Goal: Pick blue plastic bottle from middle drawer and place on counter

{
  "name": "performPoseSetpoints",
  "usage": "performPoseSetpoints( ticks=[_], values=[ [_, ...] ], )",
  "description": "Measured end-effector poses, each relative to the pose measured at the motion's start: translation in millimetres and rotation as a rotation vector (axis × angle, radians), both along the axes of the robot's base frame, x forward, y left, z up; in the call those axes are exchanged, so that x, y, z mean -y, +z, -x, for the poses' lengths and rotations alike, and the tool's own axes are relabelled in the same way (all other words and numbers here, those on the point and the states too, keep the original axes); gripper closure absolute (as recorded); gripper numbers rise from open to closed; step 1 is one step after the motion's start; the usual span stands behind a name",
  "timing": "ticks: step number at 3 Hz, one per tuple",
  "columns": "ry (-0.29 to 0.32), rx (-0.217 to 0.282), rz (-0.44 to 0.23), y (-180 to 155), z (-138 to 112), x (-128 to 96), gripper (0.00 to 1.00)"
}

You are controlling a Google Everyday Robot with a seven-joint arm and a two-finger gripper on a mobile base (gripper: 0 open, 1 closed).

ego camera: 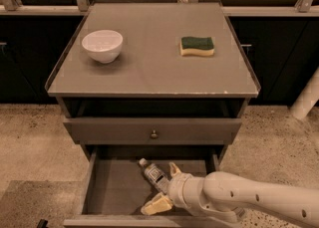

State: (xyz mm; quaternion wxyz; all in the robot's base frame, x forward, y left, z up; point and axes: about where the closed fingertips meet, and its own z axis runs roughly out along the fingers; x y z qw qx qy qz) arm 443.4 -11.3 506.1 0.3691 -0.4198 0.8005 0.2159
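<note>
The blue plastic bottle is inside the open middle drawer. I will close my gripper on its lower end [162, 184], the end opposite its white cap.
The blue plastic bottle [152, 173] lies on the floor of the open middle drawer [112, 189], with its white cap pointing to the back left. My gripper [165, 187] is inside the drawer at the bottle's lower end. It is open, with one pale finger [174, 169] behind the bottle and the other [156, 204] in front of it. The bottle's base is hidden by my wrist. The counter [149, 70] is the grey cabinet top above.
A white bowl [102, 45] stands at the counter's left and a green-and-yellow sponge [197, 46] at its right. A closed drawer front with a small knob [153, 134] sits above the open drawer. A white post [306, 97] stands at the right.
</note>
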Motion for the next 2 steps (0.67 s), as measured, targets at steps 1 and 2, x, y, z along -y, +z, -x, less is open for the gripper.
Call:
performPoseSetpoints(
  ticks=[1,2],
  values=[
    [0.026,-0.013,-0.025,-13,-12,-2,0.00],
    [0.080,-0.024,-0.052,-27,-29,-6,0.00]
  ],
)
